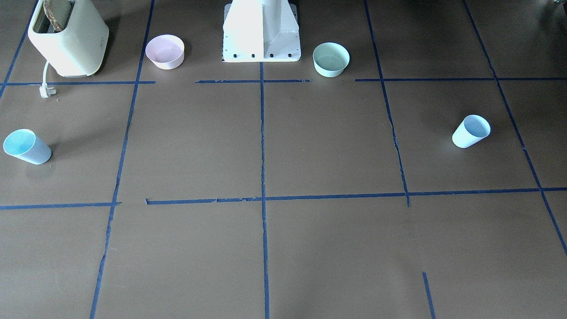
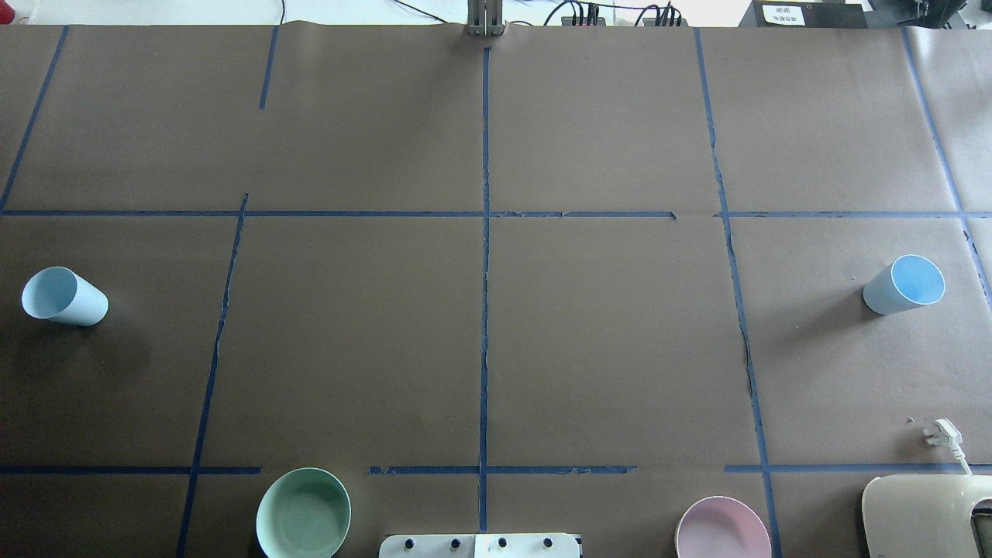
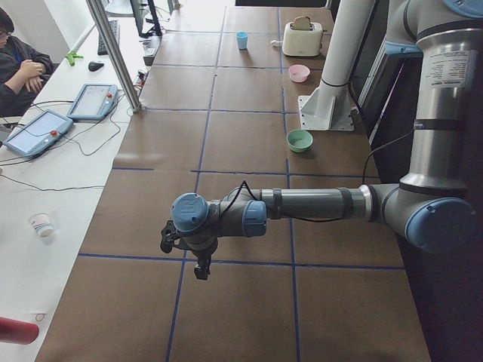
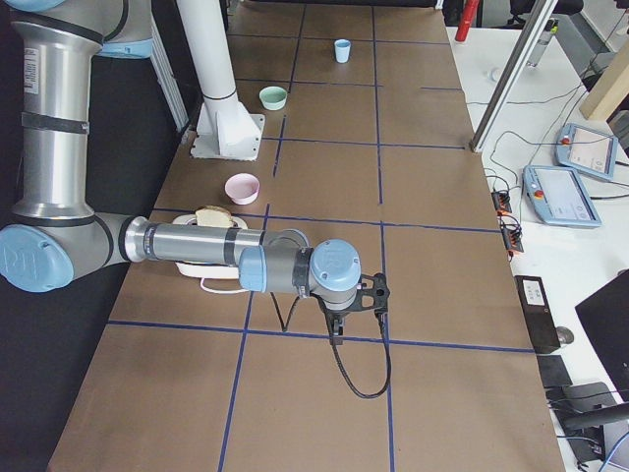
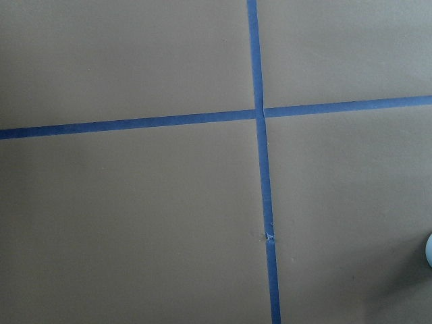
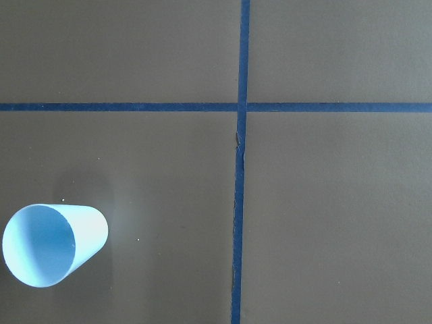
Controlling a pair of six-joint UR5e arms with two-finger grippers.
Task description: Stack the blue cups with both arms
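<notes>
My left gripper grabs the pale-blue cup nearer the mint-green bowl next at the cup's rim point(image 1: 489, 130) point(image 5: 428, 251), on the side that faces away from that bowl.
Two pale-blue cups stand upright and far apart on the brown table. One cup point(image 2: 63, 297) is at my left end, also seen in the front-facing view point(image 1: 471, 131), far off in the exterior right view point(image 4: 341, 50), and as a sliver at the left wrist view's edge point(image 5: 429, 250). The other cup point(image 2: 904, 284) is at my right end point(image 1: 27, 147) point(image 3: 241, 40) and shows in the right wrist view point(image 6: 54, 243). My left gripper point(image 3: 183, 253) and right gripper point(image 4: 356, 300) hover above the table ends and show only in the side views. I cannot tell whether they are open or shut.
A mint-green bowl point(image 1: 331, 59) and a pink bowl point(image 1: 165, 51) flank the white pedestal base point(image 1: 261, 31). A cream toaster point(image 1: 66, 35) holding bread, with a loose plug point(image 1: 46, 91), stands by my right. An operator point(image 3: 15, 68) sits beside tablets off the table.
</notes>
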